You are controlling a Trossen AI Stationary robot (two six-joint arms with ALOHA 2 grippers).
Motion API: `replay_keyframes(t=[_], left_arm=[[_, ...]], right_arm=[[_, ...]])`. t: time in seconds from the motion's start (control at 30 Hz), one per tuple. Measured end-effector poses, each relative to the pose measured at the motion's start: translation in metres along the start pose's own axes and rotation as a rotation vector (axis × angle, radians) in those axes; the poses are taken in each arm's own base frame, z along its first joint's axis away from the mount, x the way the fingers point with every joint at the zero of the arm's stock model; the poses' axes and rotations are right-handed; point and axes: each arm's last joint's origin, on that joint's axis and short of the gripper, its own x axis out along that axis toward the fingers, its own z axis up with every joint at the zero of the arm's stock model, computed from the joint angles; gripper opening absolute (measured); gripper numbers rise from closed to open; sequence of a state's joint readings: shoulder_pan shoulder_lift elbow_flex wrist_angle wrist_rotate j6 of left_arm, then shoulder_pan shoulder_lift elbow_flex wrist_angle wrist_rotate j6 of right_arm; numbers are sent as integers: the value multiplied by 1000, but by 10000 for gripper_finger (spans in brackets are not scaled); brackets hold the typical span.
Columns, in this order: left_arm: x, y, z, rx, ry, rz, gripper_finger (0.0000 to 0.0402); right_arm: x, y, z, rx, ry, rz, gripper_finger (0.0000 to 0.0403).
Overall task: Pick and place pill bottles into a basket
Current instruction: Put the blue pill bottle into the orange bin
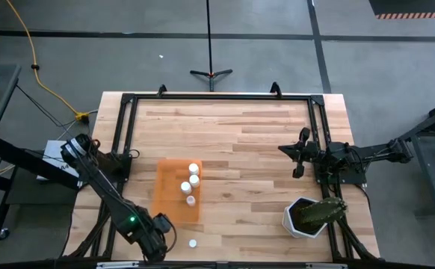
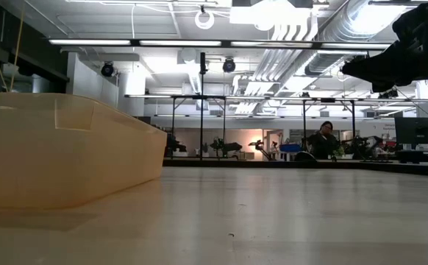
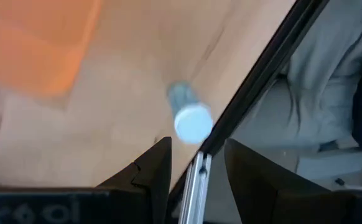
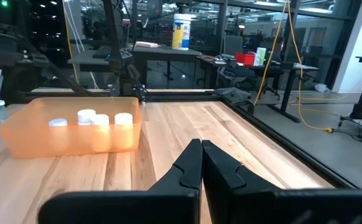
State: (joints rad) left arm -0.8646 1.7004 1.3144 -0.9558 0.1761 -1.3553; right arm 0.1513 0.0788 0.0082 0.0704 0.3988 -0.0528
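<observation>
The left gripper's fingers are too close together, short of the pill bottle by the black frame, so they should open wider and close around its cap (image 3: 193, 124).
The orange tray (image 1: 174, 196) lies on the table left of centre, with several white pill bottles (image 1: 193, 179) standing in its right part; they also show in the right wrist view (image 4: 86, 116). One blue pill bottle (image 1: 193, 243) with a white cap stands on the table near its near edge, beside the black frame rail (image 3: 255, 81). My left gripper (image 1: 147, 238) is open just left of that bottle (image 3: 190, 121), its fingers (image 3: 157, 165) short of it and not touching. My right gripper (image 1: 286, 150) is shut and empty at the table's right, clear of the wood.
A white hexagonal pot with a green plant (image 1: 309, 217) stands at the near right corner. A black frame (image 1: 217, 97) runs around the table. In the low view the tray's wall (image 2: 59, 154) fills the left. A person shows far off in the room (image 2: 323, 140).
</observation>
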Motion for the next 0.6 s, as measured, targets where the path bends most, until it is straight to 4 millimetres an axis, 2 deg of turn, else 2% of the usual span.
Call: replay_keyframes(t=[0.27, 0.5, 0.6], left_arm=[[7, -6, 5, 121, -87, -15, 182], [18, -7, 7, 181, -50, 11, 183], [18, -7, 6, 175, -44, 14, 199]], right_arm=[[0, -1, 0, -17, 0, -23, 0], [0, -1, 0, -18, 0, -23, 0], [0, -1, 0, -18, 0, -23, 0]])
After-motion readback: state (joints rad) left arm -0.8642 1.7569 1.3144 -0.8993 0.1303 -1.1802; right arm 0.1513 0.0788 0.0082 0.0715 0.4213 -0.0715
